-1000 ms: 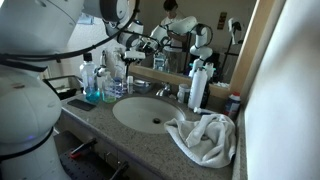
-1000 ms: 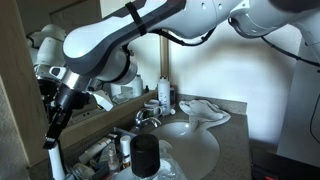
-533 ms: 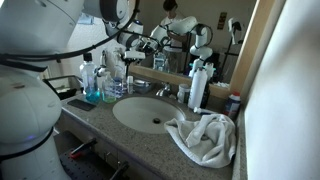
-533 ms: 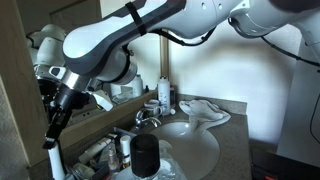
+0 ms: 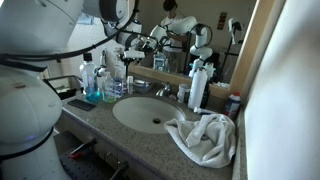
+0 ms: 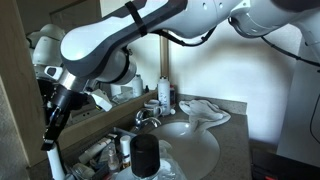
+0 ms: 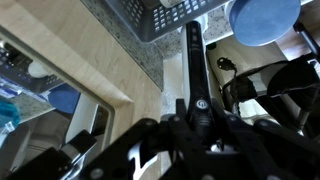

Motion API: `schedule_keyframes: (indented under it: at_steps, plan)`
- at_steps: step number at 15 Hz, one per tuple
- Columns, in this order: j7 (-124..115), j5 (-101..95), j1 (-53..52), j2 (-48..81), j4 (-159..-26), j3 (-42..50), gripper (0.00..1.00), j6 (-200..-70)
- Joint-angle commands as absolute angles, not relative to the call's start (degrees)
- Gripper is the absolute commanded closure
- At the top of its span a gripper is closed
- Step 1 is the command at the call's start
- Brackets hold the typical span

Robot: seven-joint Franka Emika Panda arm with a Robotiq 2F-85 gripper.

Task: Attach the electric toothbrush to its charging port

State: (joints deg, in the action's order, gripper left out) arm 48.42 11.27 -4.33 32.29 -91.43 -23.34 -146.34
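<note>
I will let go of the black electric toothbrush with my gripper on the white charging port [image 5: 125, 84] [image 7: 203, 22] between the grey basket and the blue lid.
My gripper [image 7: 196, 128] is shut on a black electric toothbrush [image 7: 194, 62], which runs away from the jaws toward the counter's back edge. In an exterior view the gripper [image 6: 62, 104] holds the toothbrush [image 6: 52, 126] tilted, lower end down, just above a white upright object [image 6: 55, 162] at the counter's near corner. I cannot tell whether that object is the charging port. In an exterior view the gripper [image 5: 127, 48] hangs over the bottles at the far side of the sink, and the toothbrush is too small to make out there.
A grey slotted basket [image 7: 172, 16], a blue round lid [image 7: 264, 18] and a black cable [image 7: 226, 68] lie beyond the toothbrush. The sink [image 5: 150, 113], a faucet [image 5: 163, 91], bottles [image 5: 92, 78], a crumpled towel [image 5: 203, 136], a clear bottle with a black cap [image 6: 146, 153] and the mirror crowd the counter.
The gripper and toothbrush have shifted very slightly down and to the left in one exterior view. Nothing else has moved.
</note>
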Motion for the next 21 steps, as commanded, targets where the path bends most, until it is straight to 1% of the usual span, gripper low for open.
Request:
schedule_keyframes:
  at_steps: [1,16,21]
  plan:
    - [51.08,10.4,-4.4,32.02,-92.67,-23.14,0.87,-147.03]
    - [63.29,10.99,-3.32,31.62,-92.43,-23.48,0.87,-141.57]
    - [68.57,10.82,-3.05,31.71,-91.42,-23.16,0.87,-137.74]
